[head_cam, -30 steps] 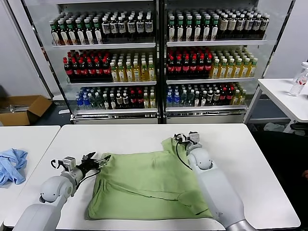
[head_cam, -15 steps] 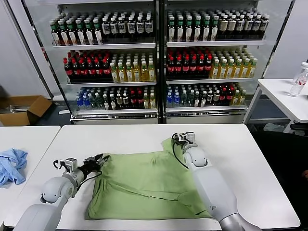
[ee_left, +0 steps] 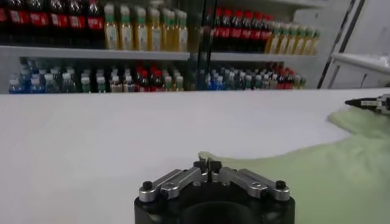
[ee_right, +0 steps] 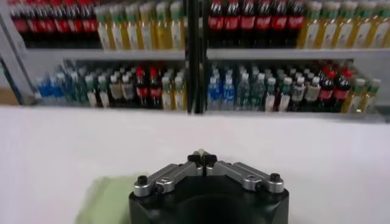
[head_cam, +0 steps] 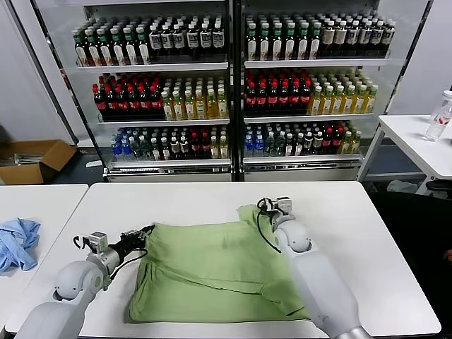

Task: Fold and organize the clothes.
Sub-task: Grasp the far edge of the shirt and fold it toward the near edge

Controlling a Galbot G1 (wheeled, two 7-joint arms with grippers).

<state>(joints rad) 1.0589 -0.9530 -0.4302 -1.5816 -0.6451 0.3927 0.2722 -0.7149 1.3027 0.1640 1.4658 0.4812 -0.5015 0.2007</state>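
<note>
Next, I release the polo shirt's far corner from my right gripper just beyond its near corner (head_cam: 308, 272), beneath the same arm.
The light green polo shirt (head_cam: 212, 265) lies partly folded on the white table (head_cam: 176, 201). My left gripper (head_cam: 143, 232) is at the shirt's left corner, low over the table, shut on the fabric edge. In the left wrist view the gripper (ee_left: 207, 163) pinches the green fabric (ee_left: 317, 176), which spreads away from it. My right gripper (head_cam: 277, 205) is at the shirt's far right corner, shut on a bit of the fabric. In the right wrist view the gripper (ee_right: 202, 158) is shut and green fabric (ee_right: 109, 195) lies beside it. The buttons and printed graphic are hidden.
A light blue cloth (head_cam: 18, 244) lies on the neighbouring table to the left. Glass-door fridges full of bottles (head_cam: 233, 92) stand behind the table. A cardboard box (head_cam: 32, 159) sits on the floor at the left. A side table with a bottle (head_cam: 439, 116) is at the right.
My left gripper has closed on the shirt's left corner. My right gripper has stayed at the far right corner with only a small shift.
</note>
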